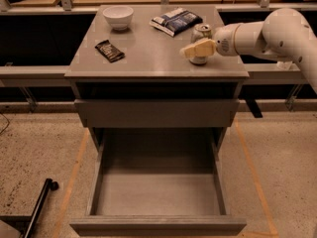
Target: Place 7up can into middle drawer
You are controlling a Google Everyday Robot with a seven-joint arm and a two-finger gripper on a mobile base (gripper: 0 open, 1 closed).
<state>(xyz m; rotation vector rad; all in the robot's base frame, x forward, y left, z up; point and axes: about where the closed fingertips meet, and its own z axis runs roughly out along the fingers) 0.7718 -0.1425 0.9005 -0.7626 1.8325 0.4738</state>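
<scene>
My gripper is to close next around the 7up can's middle point(203, 41), so it can lift the can upright off the top of the cabinet.
The 7up can point(200, 32), silvery with a pull-tab top, stands upright on the right part of the cabinet top point(148, 58). My gripper point(198, 48) reaches in from the right on the white arm point(277, 33) and its cream tip crosses in front of the can's middle, level with it. The middle drawer point(158, 197) is pulled fully out below, a grey box with a bare floor, nothing in it. It lies well below and in front of the can.
On the cabinet top stand a white bowl point(118, 17) at the back left, a dark snack bar point(109, 50) at the left and a blue-white chip bag point(176, 21) at the back. The upper grey drawer front point(156, 113) is closed. A black pole point(37, 207) lies on the floor at left.
</scene>
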